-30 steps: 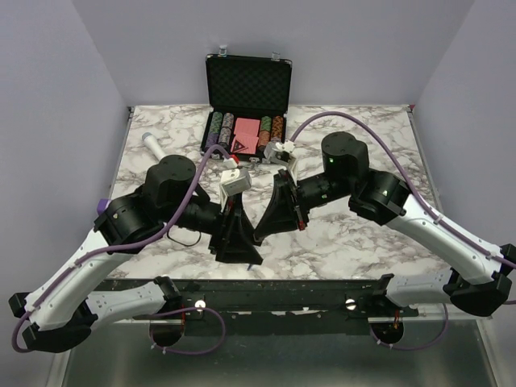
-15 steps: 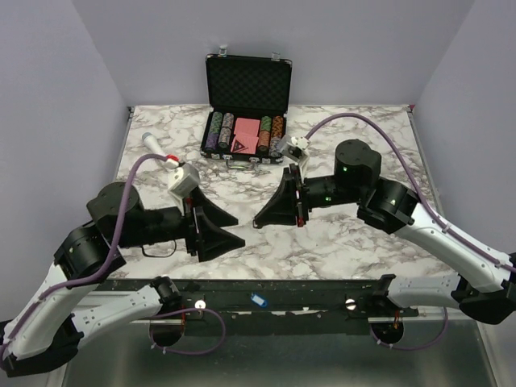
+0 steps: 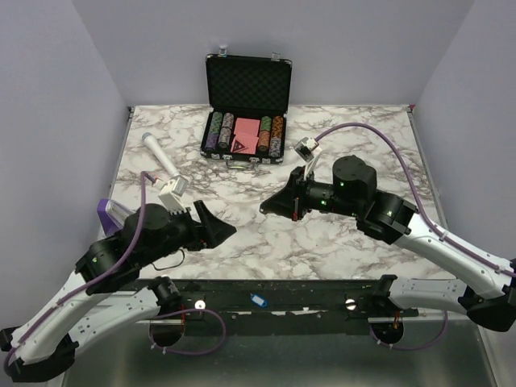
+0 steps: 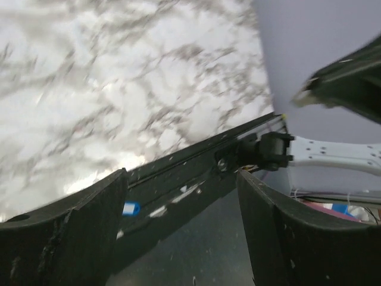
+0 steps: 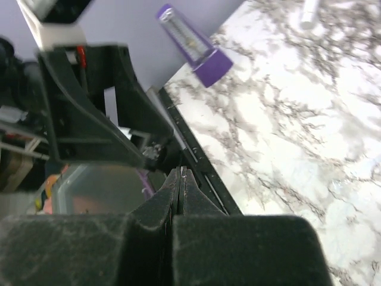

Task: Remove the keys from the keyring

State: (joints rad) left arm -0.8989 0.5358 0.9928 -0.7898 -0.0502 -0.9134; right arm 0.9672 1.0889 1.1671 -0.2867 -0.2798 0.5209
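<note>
I move my left gripper to the black rail next and close it on the blue tag's end (image 3: 253,296) nearest the table.
The keyring's blue tag (image 3: 258,300) lies on the black rail below the table's near edge, apart from both grippers. It also shows in the left wrist view (image 4: 131,208). My left gripper (image 3: 219,227) is open and empty, high over the table's front left; its fingers (image 4: 89,220) stand wide apart. My right gripper (image 3: 264,207) is shut above the table's middle. No key (image 5: 182,173) shows between its tips (image 5: 180,174).
An open black case of poker chips (image 3: 248,121) stands at the back centre. A white microphone-like stick (image 3: 157,153) lies at the back left. A purple object (image 3: 109,211) sits at the left edge. The black rail (image 3: 306,292) runs along the front.
The grippers have pulled apart: the left arm has drawn back down and left, the right slightly right. The blue tag dropped onto the front rail half a second ago and has stayed there.
</note>
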